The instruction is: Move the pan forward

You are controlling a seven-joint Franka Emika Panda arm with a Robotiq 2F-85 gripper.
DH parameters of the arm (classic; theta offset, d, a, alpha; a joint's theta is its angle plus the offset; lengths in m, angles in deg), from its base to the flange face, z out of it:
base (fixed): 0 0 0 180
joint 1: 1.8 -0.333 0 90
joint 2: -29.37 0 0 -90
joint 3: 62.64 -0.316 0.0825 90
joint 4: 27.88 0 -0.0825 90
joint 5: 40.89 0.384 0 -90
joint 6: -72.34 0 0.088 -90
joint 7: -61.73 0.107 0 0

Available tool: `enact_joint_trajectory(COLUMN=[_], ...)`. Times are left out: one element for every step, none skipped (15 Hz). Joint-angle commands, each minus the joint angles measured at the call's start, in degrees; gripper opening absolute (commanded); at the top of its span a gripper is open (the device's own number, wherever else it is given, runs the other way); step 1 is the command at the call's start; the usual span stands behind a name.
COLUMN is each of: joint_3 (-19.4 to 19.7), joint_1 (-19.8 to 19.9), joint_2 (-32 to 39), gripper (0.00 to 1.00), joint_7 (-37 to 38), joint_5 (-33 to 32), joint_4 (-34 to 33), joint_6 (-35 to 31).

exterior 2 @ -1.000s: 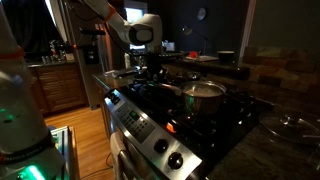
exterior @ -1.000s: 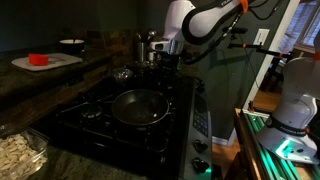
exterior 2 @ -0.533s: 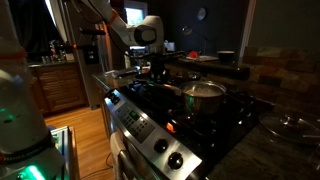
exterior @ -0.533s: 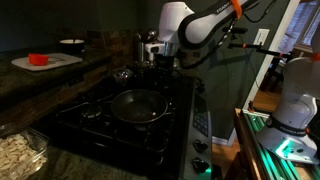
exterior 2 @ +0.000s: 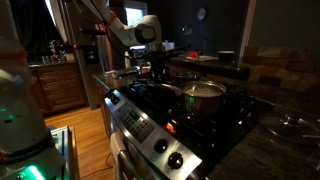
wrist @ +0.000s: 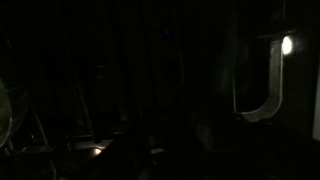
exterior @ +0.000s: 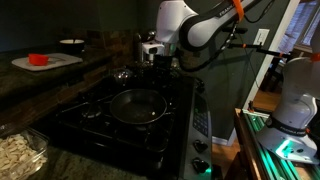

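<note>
The pan will be set down on the near burner, slightly closer to the stove knobs [exterior: 143, 111], and my gripper needs to release it there.
The pan [exterior: 138, 105] is wide, dark and round and sits on the black stove's near burner. Its long handle points toward the arm. In an exterior view it catches the light [exterior 2: 203, 95]. My gripper [exterior: 159, 60] hangs above the far end of the stove, over the handle's end and apart from the pan bowl. It also shows in an exterior view [exterior 2: 157, 68]. The fingers are too dark to tell open from shut. The wrist view is almost black and shows neither pan nor fingers clearly.
A small shiny saucepan [exterior: 122, 74] and a tall metal pot [exterior: 145, 45] stand at the far burners. A white board with a red item [exterior: 38, 60] and a bowl [exterior: 72, 43] lie on the counter. A clear container [exterior: 15, 152] sits nearest. Stove knobs [exterior 2: 165, 152] line the front.
The arm and gripper have shifted slightly toward the back of the stove. The pan has not moved.
</note>
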Motion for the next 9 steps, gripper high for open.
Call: enact_joint_trajectory(joint_3=[-0.18,-0.18,-0.18,-0.18,-0.18,-0.13,-0.09,-0.12,-0.07], joint_1=[0.15,0.15,0.15,0.15,0.15,0.13,0.25,0.41,0.51], joint_2=[0.00,0.00,0.00,0.00,0.00,0.15,0.24,0.41,0.60], gripper=[0.32,0.32,0.32,0.32,0.08,0.08,0.08,0.08,0.08], joint_7=[0.04,0.04,0.04,0.05,0.05,-0.10,-1.70,-3.84,-5.47], joint_5=[-0.01,-0.01,-0.01,-0.01,-0.01,-0.86,-1.21,-0.91,-1.28], joint_4=[-0.13,-0.13,-0.13,-0.13,-0.13,-0.36,-0.33,-0.50,-0.64], joint_6=[0.18,0.18,0.18,0.18,0.18,1.44,1.29,1.30,1.10])
